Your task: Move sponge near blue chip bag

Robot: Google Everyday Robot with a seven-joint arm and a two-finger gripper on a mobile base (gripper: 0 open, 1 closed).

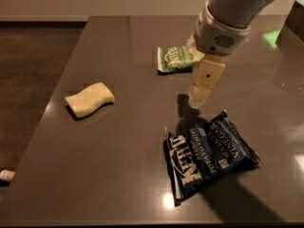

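My gripper should move to the sponge next and close on the sponge's half [99, 96] that is nearer the blue chip bag.
The sponge [89, 99] is a pale yellow foam block with wavy sides, lying on the left part of the dark table [118, 175]. The blue chip bag [209, 153] is crinkled, with white lettering, and lies at the front right. My gripper [198, 99] hangs from the white arm above the table's middle, just above and behind the blue bag, well to the right of the sponge. It holds nothing.
A smaller green chip bag [176, 59] lies at the back, partly behind my arm. The table's left edge runs diagonally beside the sponge, with dark floor [28, 80] beyond. A small pale object [5, 175] lies at the far left edge of view.
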